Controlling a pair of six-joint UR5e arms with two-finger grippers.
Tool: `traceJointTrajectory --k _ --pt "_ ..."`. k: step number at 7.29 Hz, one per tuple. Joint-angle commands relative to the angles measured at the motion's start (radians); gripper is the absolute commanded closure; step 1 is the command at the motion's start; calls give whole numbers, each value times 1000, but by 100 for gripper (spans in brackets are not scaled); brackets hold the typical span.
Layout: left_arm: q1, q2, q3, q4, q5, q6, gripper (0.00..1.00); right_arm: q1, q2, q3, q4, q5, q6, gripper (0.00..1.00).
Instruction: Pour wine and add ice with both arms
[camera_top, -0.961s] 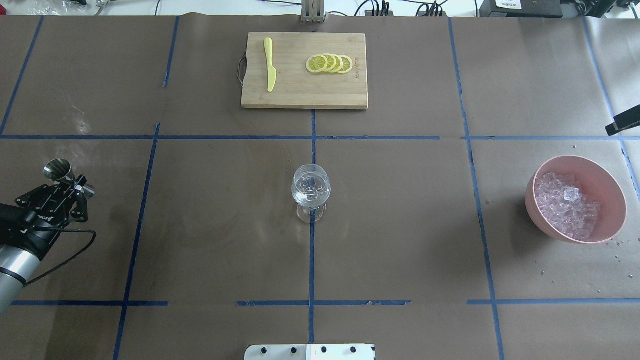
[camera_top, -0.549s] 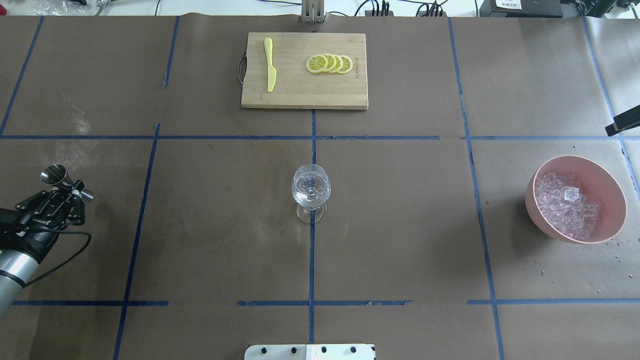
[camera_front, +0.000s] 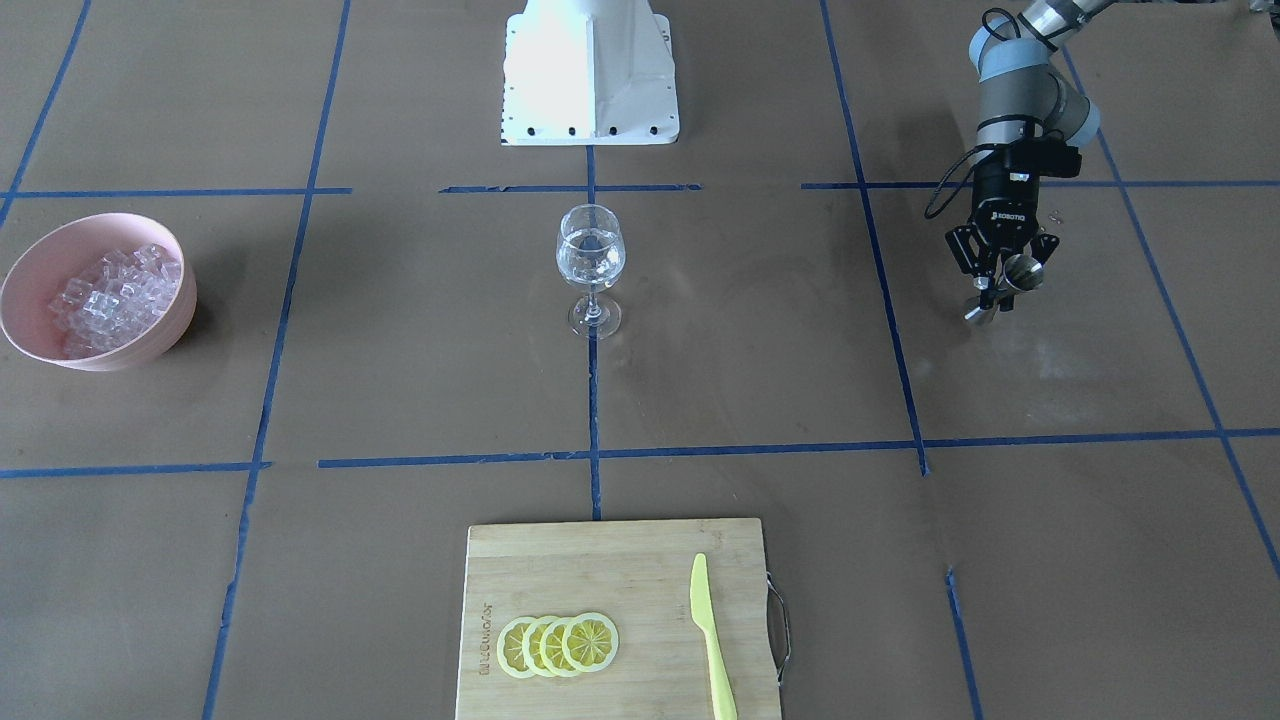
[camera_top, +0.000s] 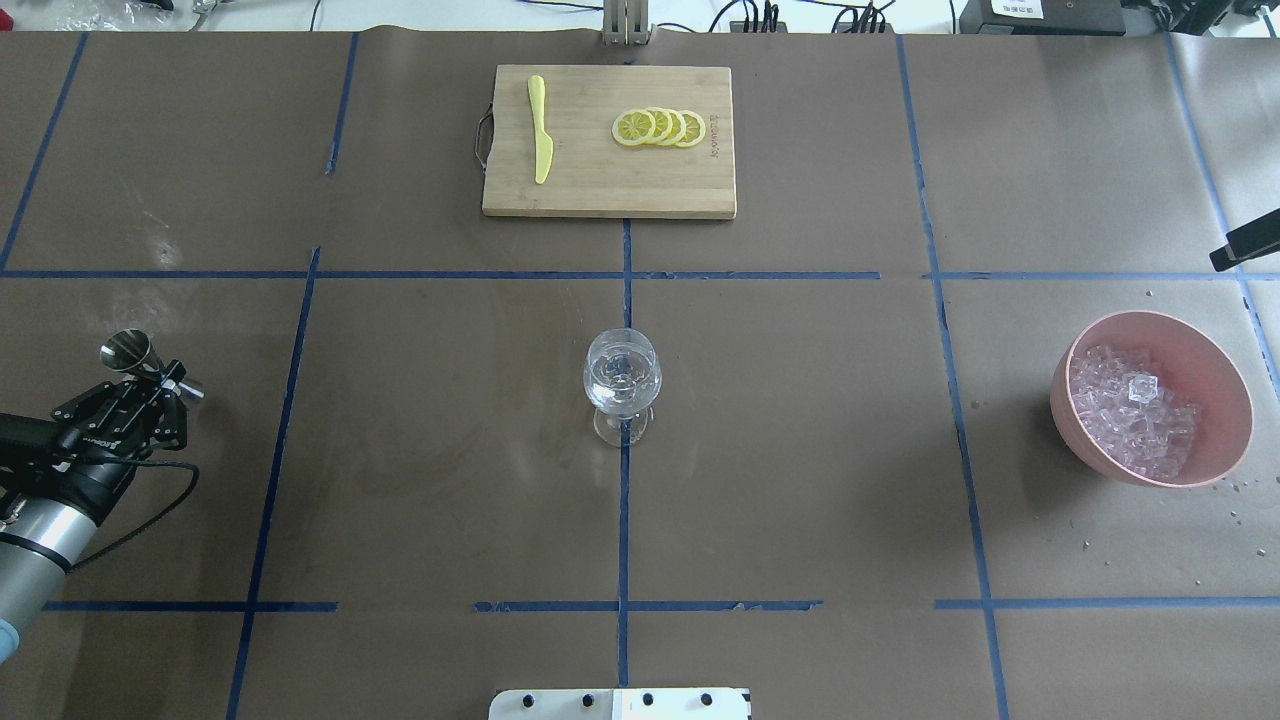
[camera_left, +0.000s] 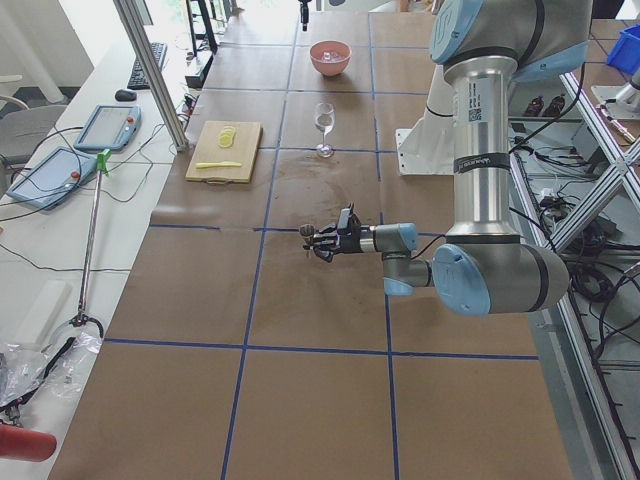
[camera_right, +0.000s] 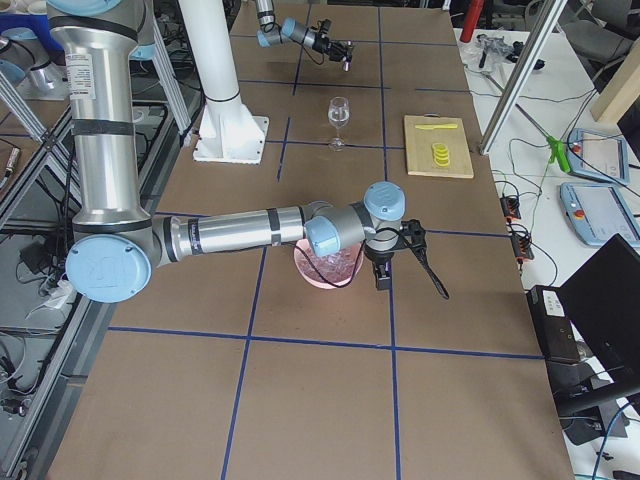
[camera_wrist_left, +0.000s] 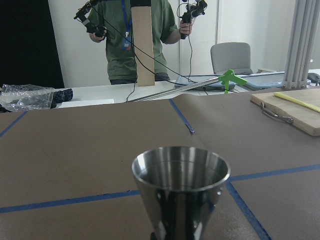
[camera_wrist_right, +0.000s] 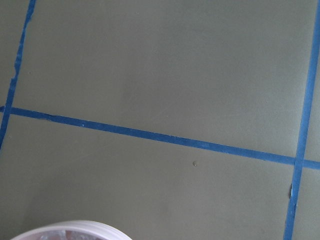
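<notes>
Next, my left gripper sets the steel jigger down and lets it go on the table inside the blue tape box (camera_front: 975, 318), toward the wine glass.
My left gripper (camera_top: 158, 388) is shut on a steel jigger (camera_top: 128, 352) and holds it low over the table's far left part; it also shows in the front view (camera_front: 1000, 285). In the left wrist view the jigger (camera_wrist_left: 180, 187) stands mouth up. The wine glass (camera_top: 621, 378) stands at the table's middle with clear liquid and an ice cube in it. Ice (camera_top: 1130, 412) fills a pink bowl (camera_top: 1215, 365) at the right. My right gripper (camera_right: 383, 270) hangs beside the bowl; I cannot tell whether it is open or shut.
A wooden cutting board (camera_top: 600, 190) at the back centre carries a yellow knife (camera_top: 540, 130) and lemon slices (camera_top: 660, 128). The white pedestal (camera_front: 590, 70) stands at the robot's side. My right gripper's black tip (camera_top: 1245, 243) juts in at the right edge.
My left gripper with the jigger has shifted slightly at the table's left side, first nearer the edge, then a little back right. Nothing else has moved.
</notes>
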Motion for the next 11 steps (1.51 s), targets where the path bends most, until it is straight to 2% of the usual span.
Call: traceJointTrajectory --k 1,3,11 --pt "0 -2 5 -4 23 -73 100 0 -1 1 0 0 0 0" --pt "3 -2 26 -1 58 -76 100 0 1 1 0 0 0 0" --pt "24 -11 56 12 90 -81 100 0 -1 3 0 0 -1 0"
